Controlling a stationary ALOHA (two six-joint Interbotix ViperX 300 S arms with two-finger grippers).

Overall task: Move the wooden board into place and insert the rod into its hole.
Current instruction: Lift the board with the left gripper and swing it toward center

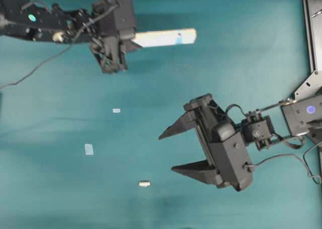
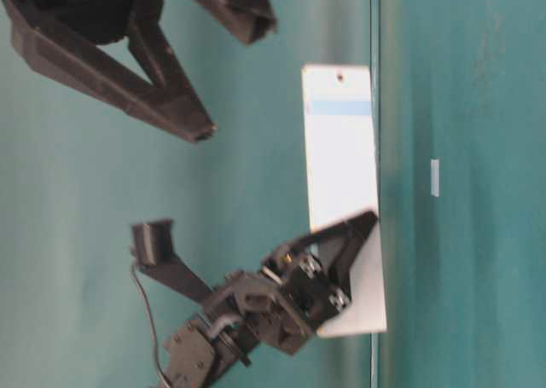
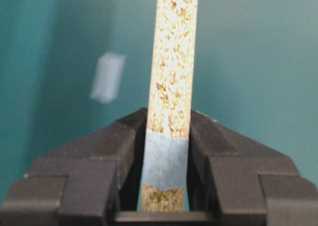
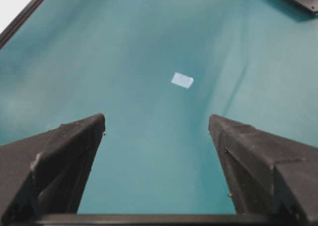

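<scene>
My left gripper is going to release the wooden board on the teal table (image 1: 226, 108) beneath the upper side of my right gripper.
The wooden board (image 1: 166, 37) is a pale strip with a light blue patch, held above the teal table at the top of the overhead view. My left gripper (image 1: 130, 39) is shut on its left end. The left wrist view shows its speckled edge (image 3: 171, 62) pinched between the fingers. The hole (image 2: 340, 77) is a tiny dark dot near the board's free end. The rod (image 1: 144, 183), a small cream peg, lies on the cloth at the lower middle. My right gripper (image 1: 167, 152) hovers to the rod's right, open and empty (image 4: 156, 121).
Small pale blue tape squares lie on the cloth, one near the middle (image 1: 116, 110) and one lower left (image 1: 89, 149). A black frame (image 1: 312, 27) runs along the right edge. A cable (image 1: 35, 68) trails under the left arm.
</scene>
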